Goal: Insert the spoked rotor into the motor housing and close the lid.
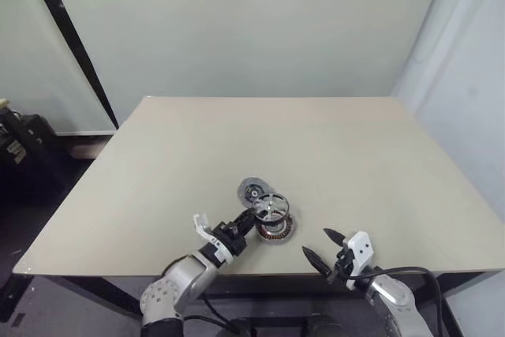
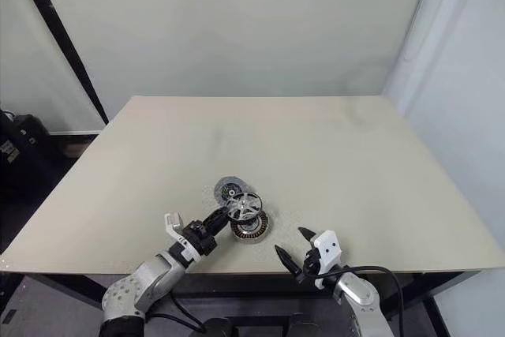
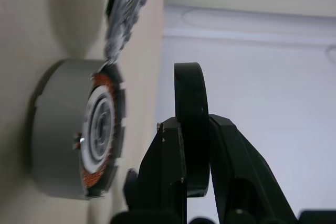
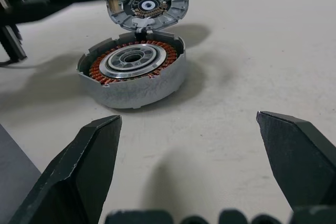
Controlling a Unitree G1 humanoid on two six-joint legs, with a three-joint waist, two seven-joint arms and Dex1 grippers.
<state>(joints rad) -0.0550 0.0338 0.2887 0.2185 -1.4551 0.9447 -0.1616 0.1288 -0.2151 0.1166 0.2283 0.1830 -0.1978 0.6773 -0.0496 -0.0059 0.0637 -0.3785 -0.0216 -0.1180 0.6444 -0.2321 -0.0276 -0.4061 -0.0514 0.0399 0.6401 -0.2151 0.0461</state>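
I should release the spoked rotor from my left gripper over the copper windings in the open motor housing [image 1: 274,227] [image 3: 102,130]. The rotor is held a little above the housing now.
The motor housing [image 4: 131,72] sits on the table near its front edge, open face up, with copper windings ringing a silver centre. The lid [image 4: 149,6], a grey disc, rests just behind the housing with its near edge against the rim. My left gripper [image 1: 252,219] is shut on the dark rim of the spoked rotor [image 1: 271,208]. It holds the rotor a little above the housing [image 1: 275,231]; in the left wrist view the rotor [image 3: 191,103] is edge-on between the fingers and apart from the housing. To the right, my right gripper [image 1: 317,242] stands open and empty, pointing at the housing.
The beige table [image 1: 331,147] stretches far back and to both sides. Its front edge [image 1: 118,272] runs just under both grippers. Dark equipment [image 1: 20,140] stands on the floor off the table's left side.
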